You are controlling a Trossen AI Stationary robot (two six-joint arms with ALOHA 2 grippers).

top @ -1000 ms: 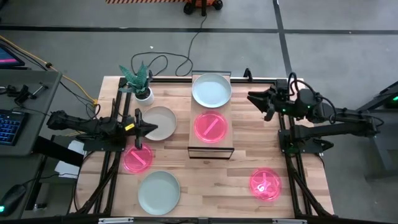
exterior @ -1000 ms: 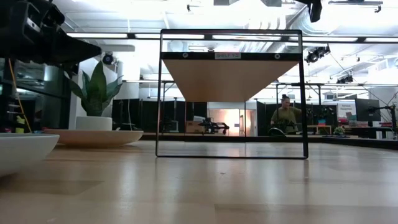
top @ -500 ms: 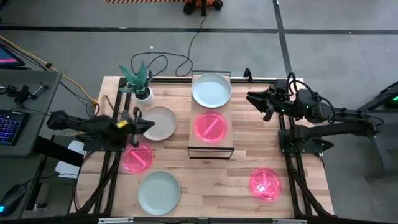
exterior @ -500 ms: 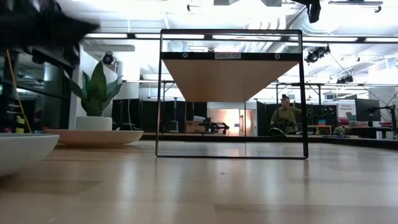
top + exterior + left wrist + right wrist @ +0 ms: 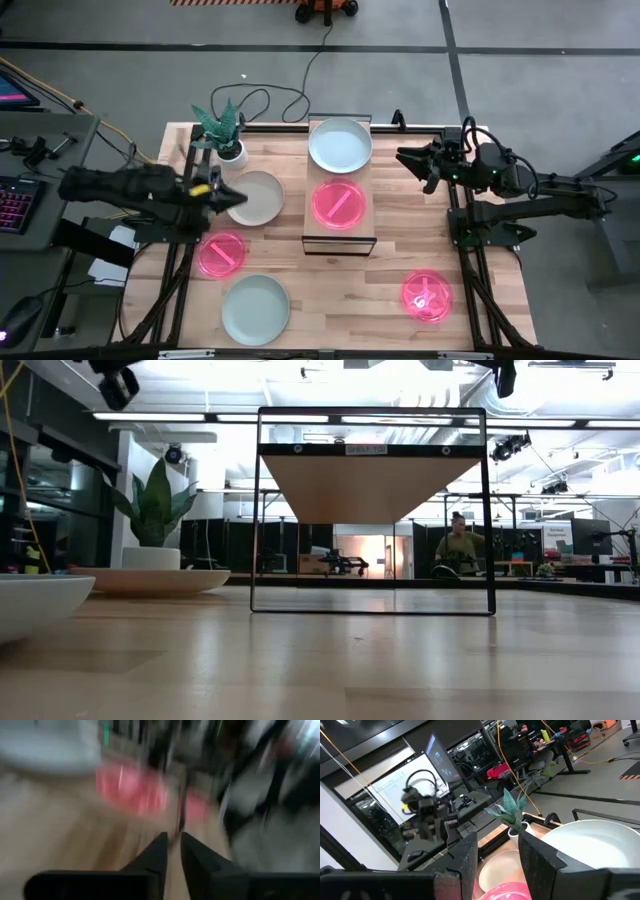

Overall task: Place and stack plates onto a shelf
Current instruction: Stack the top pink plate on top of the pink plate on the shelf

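Observation:
I need to next close my left gripper on the far rim (image 5: 226, 233) of the pink plate between the whitish plate and the tabletop's mint plate.
The shelf (image 5: 338, 236) stands mid-table with a mint plate (image 5: 340, 145) on its far end and a pink plate (image 5: 339, 205) in front of it toward the near end. On the tabletop lie a whitish plate (image 5: 262, 198), a pink plate (image 5: 222, 254), a mint plate (image 5: 255, 309) and another pink plate (image 5: 427, 297). My left gripper (image 5: 240, 197) hangs above the whitish plate's left rim, raised and shut to a narrow slit (image 5: 174, 845). My right gripper (image 5: 408, 160) waits open off the shelf's far right, raised, its fingers (image 5: 468, 855) apart.
A small potted plant (image 5: 228, 148) stands at the table's far left, next to the whitish plate. Cables run behind the far edge. Black arm frames line both side edges. In the low view the shelf frame (image 5: 370, 510) stands ahead, and a person (image 5: 460, 545) sits far behind.
My left gripper has risen and drawn back toward the table's left and far side, leaving most of the low view; its wrist picture is smeared by the motion. The plates have stayed in place and my right arm has kept still.

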